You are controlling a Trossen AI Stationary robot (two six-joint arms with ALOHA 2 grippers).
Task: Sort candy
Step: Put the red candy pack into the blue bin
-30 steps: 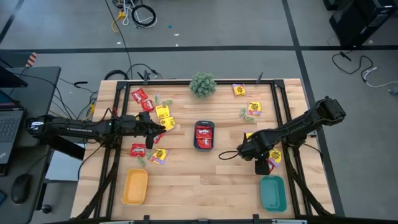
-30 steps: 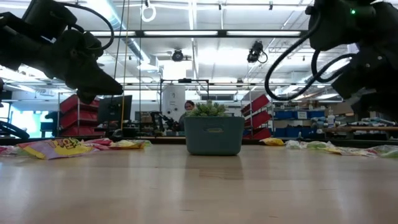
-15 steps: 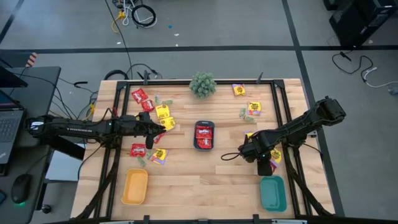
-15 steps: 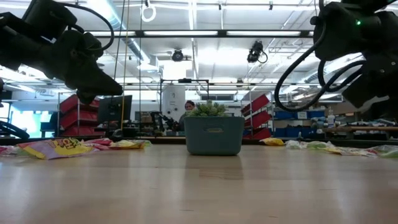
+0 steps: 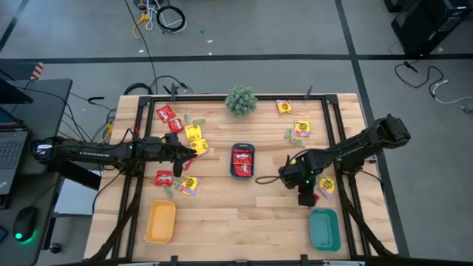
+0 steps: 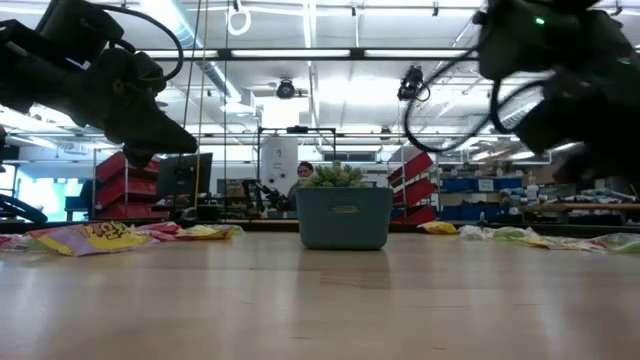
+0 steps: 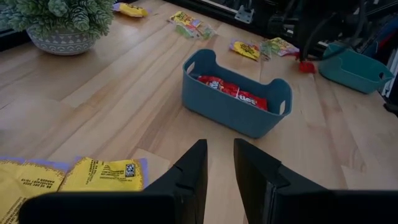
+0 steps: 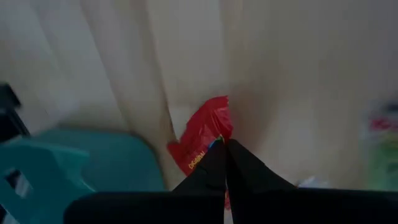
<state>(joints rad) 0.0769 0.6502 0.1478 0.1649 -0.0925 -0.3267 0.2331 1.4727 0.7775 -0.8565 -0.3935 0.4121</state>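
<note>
The robot's right gripper needs to release the red packet, now just beyond the teal tray, on the nearer red packet in the blue tray [image 5: 242,169].
Candy lies in two scatters. Yellow packets [image 5: 194,137] and red ones [image 5: 165,113] are at the left, more yellow ones [image 5: 301,128] at the right. My right gripper [image 5: 306,198], pointing steeply down just beyond the teal tray [image 5: 324,229], is shut on a red candy packet [image 8: 202,134]. From the left wrist view the same packet [image 7: 305,65] shows below that gripper. My left gripper [image 7: 219,158] hovers over the left scatter. It faces the blue tray [image 7: 236,115] with a narrow gap between its fingers and nothing in it. My right gripper pinches the red packet by its near edge [image 8: 216,144] between its two fingertips, coming from above and slanting down. The rest of the packet sticks out beyond the fingertips. Whether it still touches the table cannot be told.
The blue tray [image 5: 242,147] at the table's middle holds red packets. A yellow tray [image 5: 160,222] stands near the front left. A spiky green plant [image 5: 241,100] sits at the far edge. Bare wood lies between the trays.
My right arm has shifted a little toward the table's left, its gripper staying by the teal tray. The left arm has kept still.
</note>
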